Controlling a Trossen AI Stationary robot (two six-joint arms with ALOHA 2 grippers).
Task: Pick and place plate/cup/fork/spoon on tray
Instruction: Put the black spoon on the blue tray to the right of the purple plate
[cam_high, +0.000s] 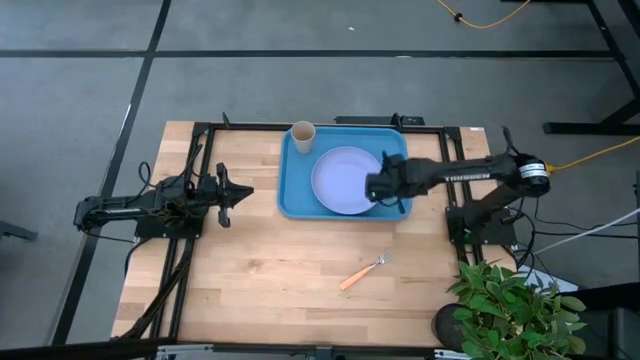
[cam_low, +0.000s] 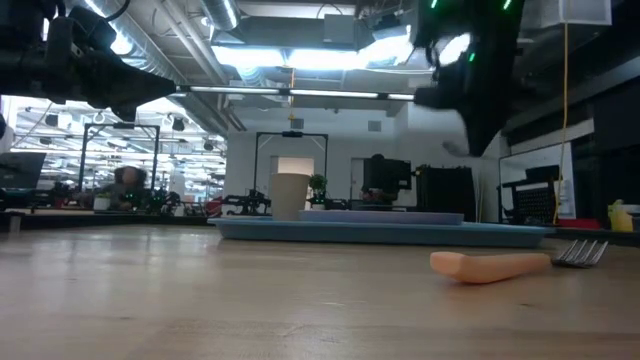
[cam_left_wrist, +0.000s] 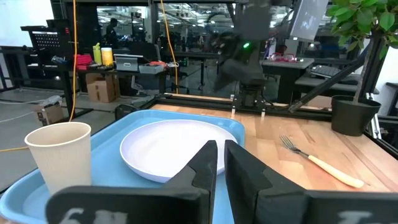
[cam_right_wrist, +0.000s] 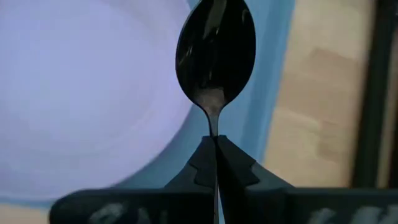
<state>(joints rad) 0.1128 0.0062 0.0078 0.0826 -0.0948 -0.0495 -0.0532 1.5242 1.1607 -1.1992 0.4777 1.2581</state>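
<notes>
Next, I set the spoon, which hovers above the plate's edge now, down with my right gripper on the blue part of the tray (cam_high: 397, 179) (cam_right_wrist: 239, 71), between the plate and the tray's short edge.
The blue tray (cam_high: 292, 190) lies at the table's far middle. On it rest the lavender plate (cam_high: 342, 180) and, upright in the far left corner, the tan cup (cam_high: 302, 133). The orange-handled fork (cam_high: 363, 270) lies flat on the wood near the front. My right gripper (cam_high: 378, 188) hovers above the plate's right edge, shut on the dark spoon (cam_right_wrist: 216, 53). My left gripper (cam_high: 245, 192) waits slightly open and empty left of the tray. It faces the plate (cam_left_wrist: 174, 146) and the cup (cam_left_wrist: 59, 155). My right gripper pinches the spoon's thin handle just behind the bowl (cam_right_wrist: 213, 127) between its two fingers. The fingers point down from above, and the handle runs back along them. The bowl sticks out beyond the fingertips, lifted clear above the plate's rim (cam_right_wrist: 168, 149) and the tray (cam_right_wrist: 267, 93).
A potted plant (cam_high: 510, 305) stands at the table's near right corner. Black frame rails run along the table's far edge (cam_high: 340, 124) and sides. Bare wood lies between the tray and the fork (cam_low: 495, 265).
</notes>
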